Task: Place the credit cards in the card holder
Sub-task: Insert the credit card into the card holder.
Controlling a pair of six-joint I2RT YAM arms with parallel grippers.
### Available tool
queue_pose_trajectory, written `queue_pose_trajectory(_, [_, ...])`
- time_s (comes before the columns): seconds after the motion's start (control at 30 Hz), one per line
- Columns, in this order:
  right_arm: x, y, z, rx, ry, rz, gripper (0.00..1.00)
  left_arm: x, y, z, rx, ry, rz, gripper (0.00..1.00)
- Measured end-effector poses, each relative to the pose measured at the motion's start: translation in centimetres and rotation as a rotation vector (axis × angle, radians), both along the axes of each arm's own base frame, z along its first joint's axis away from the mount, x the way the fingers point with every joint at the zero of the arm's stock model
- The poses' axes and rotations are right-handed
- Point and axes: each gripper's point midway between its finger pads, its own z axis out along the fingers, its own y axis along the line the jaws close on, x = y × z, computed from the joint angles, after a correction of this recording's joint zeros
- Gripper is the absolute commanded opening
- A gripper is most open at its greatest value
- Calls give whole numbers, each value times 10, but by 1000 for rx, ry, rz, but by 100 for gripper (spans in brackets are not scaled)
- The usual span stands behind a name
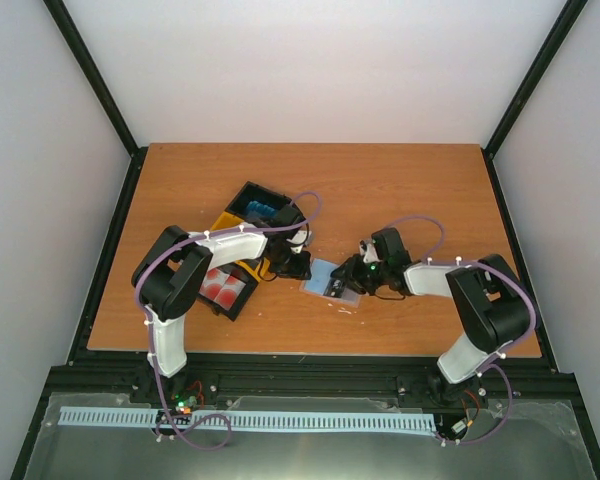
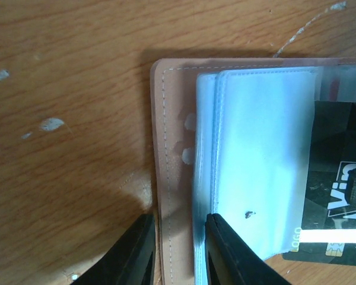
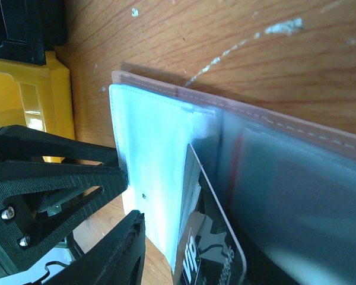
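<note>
The VIP card is in too shallow at the opening of the sleeve, so next my right gripper backs away, grabs the card's outer end [image 3: 228, 224] and pushes it in deeper.
The card holder [image 1: 325, 278] lies unfolded on the table, tan cover [image 2: 166, 148] underneath and pale blue clear sleeves [image 2: 261, 148] on top. My left gripper [image 2: 178, 218] is shut on its left edge, one finger on each side of the cover and sleeve stack. A black credit card [image 2: 338, 196] marked VIP sits partly inside a sleeve, its printed end sticking out [image 3: 216, 249]. My right gripper [image 1: 352, 275] is at the holder's right side and stands open; one of its fingers [image 3: 115, 255] is clear of the card and the other is hidden. A reddish stripe [image 3: 238, 157] shows through another sleeve.
A three-bin tray stands left of the holder, behind the left arm: a black bin with light blue cards [image 1: 258, 207], a yellow bin [image 1: 232, 224] and a black bin with red cards [image 1: 225, 288]. The yellow bin [image 3: 41, 95] is close to the left gripper [image 3: 47, 178].
</note>
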Motion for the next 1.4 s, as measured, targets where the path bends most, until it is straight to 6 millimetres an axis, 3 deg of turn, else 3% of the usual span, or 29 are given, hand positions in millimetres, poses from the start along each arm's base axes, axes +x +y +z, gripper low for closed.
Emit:
queue_pose_trajectory(0.23, [-9, -5, 3, -7, -1, -5, 33, 0, 0, 0, -3, 1, -1, 26])
queue_pose_trajectory(0.53, [-21, -11, 2, -20, 8, -9, 17, 0, -1, 0, -5, 3, -1, 26])
queue_pose_trajectory(0.67, [-23, -14, 2, -30, 13, -16, 28, 0, -1, 0, -5, 3, -1, 26])
queue_pose_trajectory(0.77, [-26, -16, 7, -32, 8, -21, 30, -1, -1, 0, -5, 3, -2, 26])
queue_pose_trajectory(0.9, [-27, -16, 16, -22, -14, -17, 20, -1, -1, 0, -5, 3, -2, 26])
queue_pose_trajectory(1.13, [-31, -16, 14, -17, 5, -16, 3, -1, -1, 0, -6, 3, -2, 26])
queue_pose_trajectory(1.4, [-25, -23, 13, -24, -17, -26, 3, -1, -1, 0, -7, 3, -2, 26])
